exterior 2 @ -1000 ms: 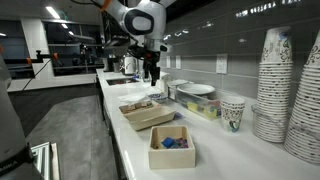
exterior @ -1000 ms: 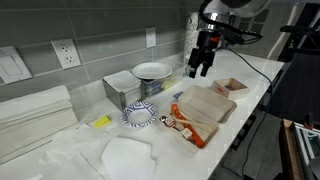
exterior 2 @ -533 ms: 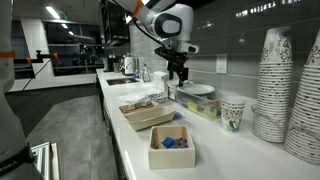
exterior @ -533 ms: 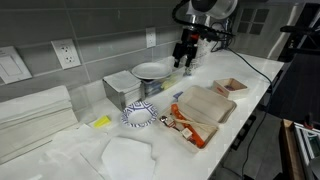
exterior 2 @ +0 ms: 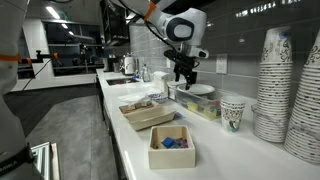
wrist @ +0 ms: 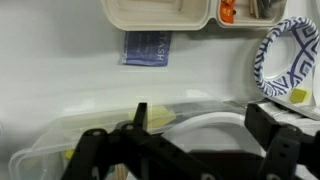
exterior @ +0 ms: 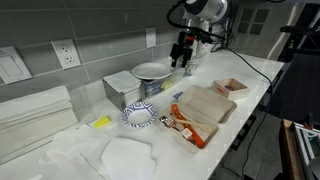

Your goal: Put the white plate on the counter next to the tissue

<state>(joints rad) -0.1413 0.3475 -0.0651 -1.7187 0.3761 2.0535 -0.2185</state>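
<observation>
The white plate will be lifted, so my gripper will close on the white plate's rim (exterior: 172,70) (wrist: 172,131), at the end beside the clear plastic bin.
The white plate (exterior: 152,71) rests on top of a clear plastic container by the back wall; it also shows in an exterior view (exterior 2: 201,90). My gripper (exterior: 182,58) hangs just beside the plate's edge, seen too in an exterior view (exterior 2: 184,76). In the wrist view the gripper (wrist: 190,150) is open, and the plate's rim (wrist: 205,124) curves between its fingers. The tissue (exterior: 128,157) lies flat on the white counter (exterior: 252,66), near its front end and far from the gripper.
A blue-and-white patterned dish (exterior: 140,115) and a beige tray (exterior: 206,104) with orange items lie between plate and counter edge. A small box (exterior: 230,87) sits further along. A paper cup (exterior 2: 233,112) and tall cup stacks (exterior 2: 276,85) stand by the wall.
My gripper has moved from above the beige tray towards the back wall and now sits at the white plate's edge. Nothing else has moved.
</observation>
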